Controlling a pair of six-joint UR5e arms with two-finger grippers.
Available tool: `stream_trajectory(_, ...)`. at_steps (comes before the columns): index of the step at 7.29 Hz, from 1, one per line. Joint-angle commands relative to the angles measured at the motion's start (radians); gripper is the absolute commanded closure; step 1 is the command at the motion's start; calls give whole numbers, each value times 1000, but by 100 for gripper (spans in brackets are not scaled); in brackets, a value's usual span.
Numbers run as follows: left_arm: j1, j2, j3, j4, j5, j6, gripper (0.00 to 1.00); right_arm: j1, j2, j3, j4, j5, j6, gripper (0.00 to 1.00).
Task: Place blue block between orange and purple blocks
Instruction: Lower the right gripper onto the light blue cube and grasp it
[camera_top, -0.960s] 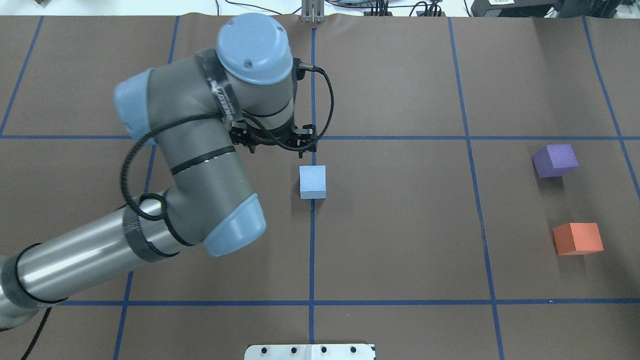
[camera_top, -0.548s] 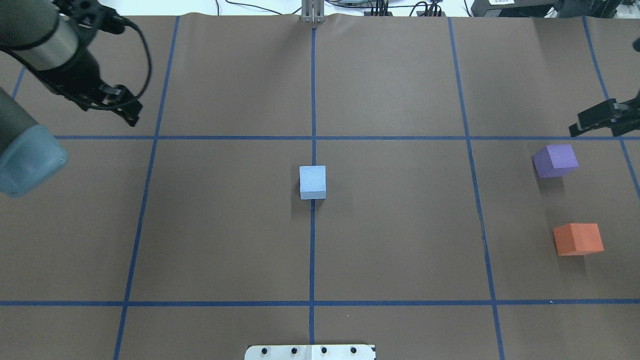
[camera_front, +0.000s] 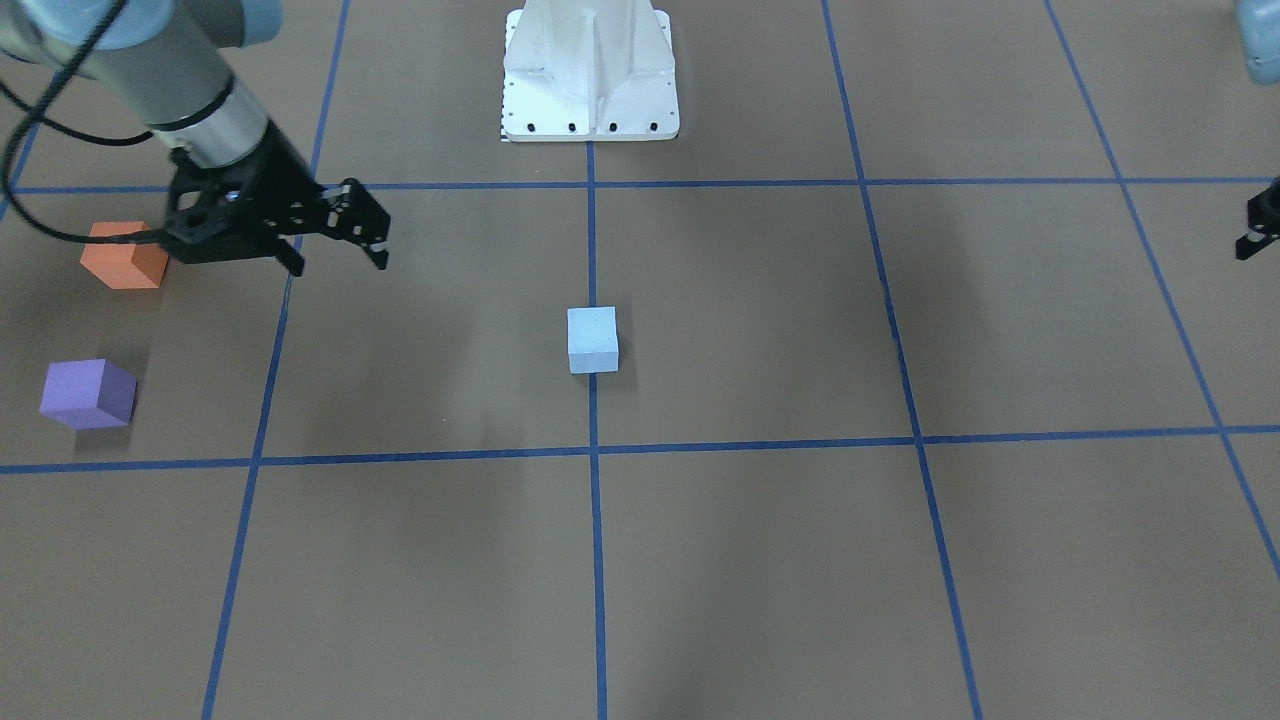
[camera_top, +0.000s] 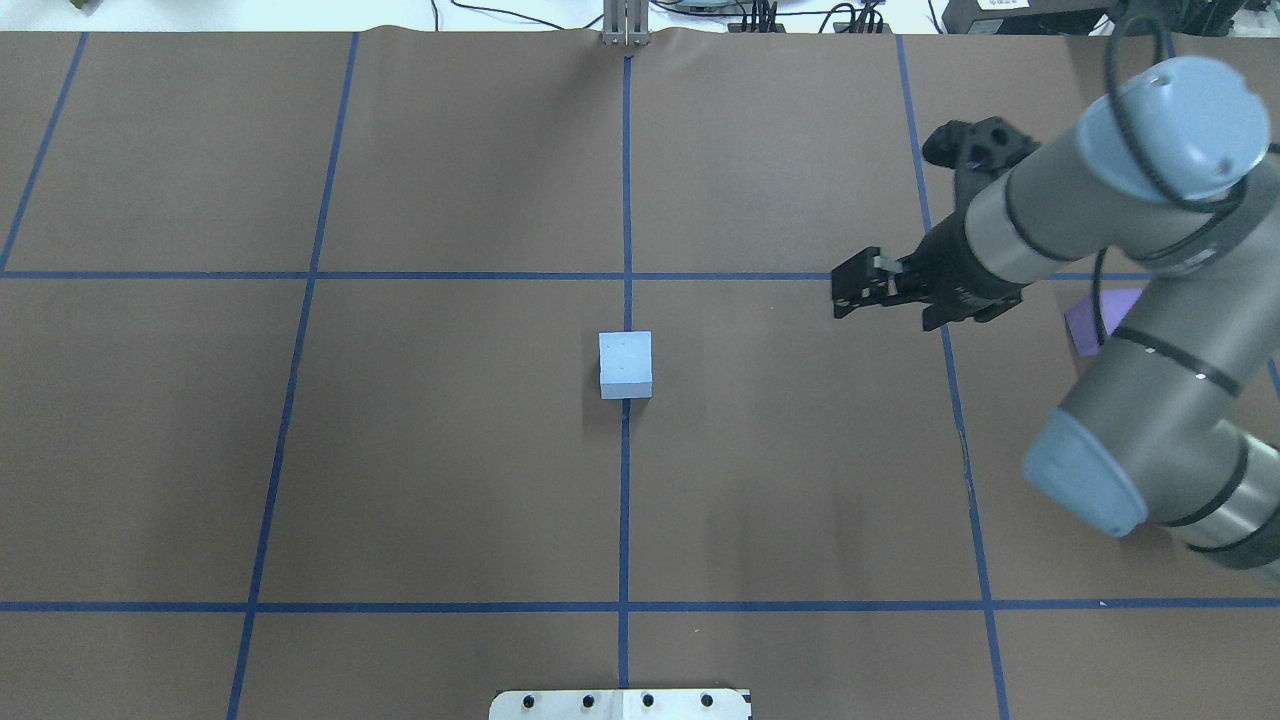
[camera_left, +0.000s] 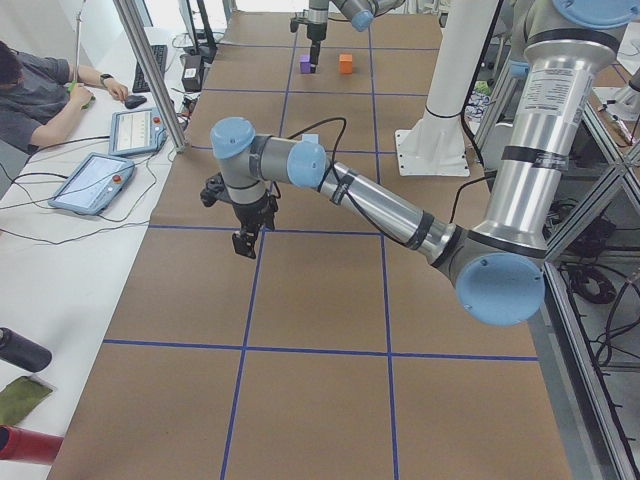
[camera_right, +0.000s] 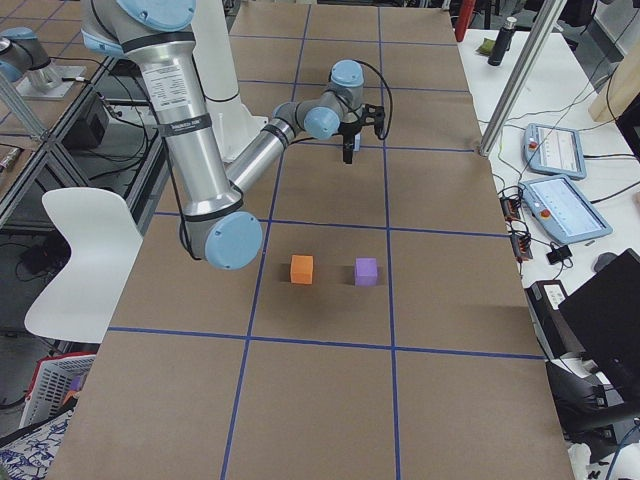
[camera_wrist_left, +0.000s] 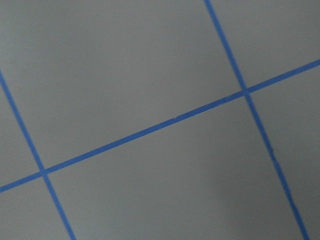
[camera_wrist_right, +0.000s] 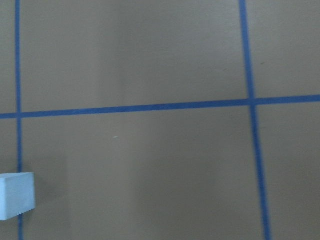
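Note:
I should next use my right gripper to grab the blue block by its opposite sides (camera_front: 593, 334) (camera_wrist_right: 17, 194), with its fingers on either side of the centre tape line.
The light blue block (camera_top: 625, 365) sits on the centre tape line, also in the front view (camera_front: 592, 340) and at the lower left of the right wrist view (camera_wrist_right: 15, 195). My right gripper (camera_top: 840, 295) is open and empty, hovering to the block's right and apart from it; it shows in the front view (camera_front: 338, 260) too. The orange block (camera_front: 120, 258) and purple block (camera_front: 88, 395) stand apart at my far right. In the overhead view the right arm hides the orange block and part of the purple block (camera_top: 1085, 322). My left gripper (camera_front: 1260, 225) shows in full in the left view; it is open.
The brown table cover carries a grid of blue tape lines (camera_top: 625, 605). The white robot base plate (camera_front: 590, 100) is at the near middle edge. An operator (camera_left: 35, 95) with tablets sits beyond the table's far side.
The left arm has pulled away from above the blue block and left the overhead view. The right arm has swung in from the right edge toward the centre. The blocks have not moved.

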Motion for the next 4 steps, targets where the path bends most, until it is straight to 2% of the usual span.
stream_trajectory(1,-119,121,96,-99,-3,168,0,-172,247,-155,-117,-171,81,0)
stream_trajectory(2,-130,181,102,-166,-1,161,0,-188,361,-292,-119,-183,77,0)
stream_trajectory(3,-131,195,100,-205,-1,156,0,-193,449,-414,-116,-198,64,0)
stream_trajectory(4,-133,197,99,-205,-1,156,0,-202,494,-489,-110,-227,44,0)
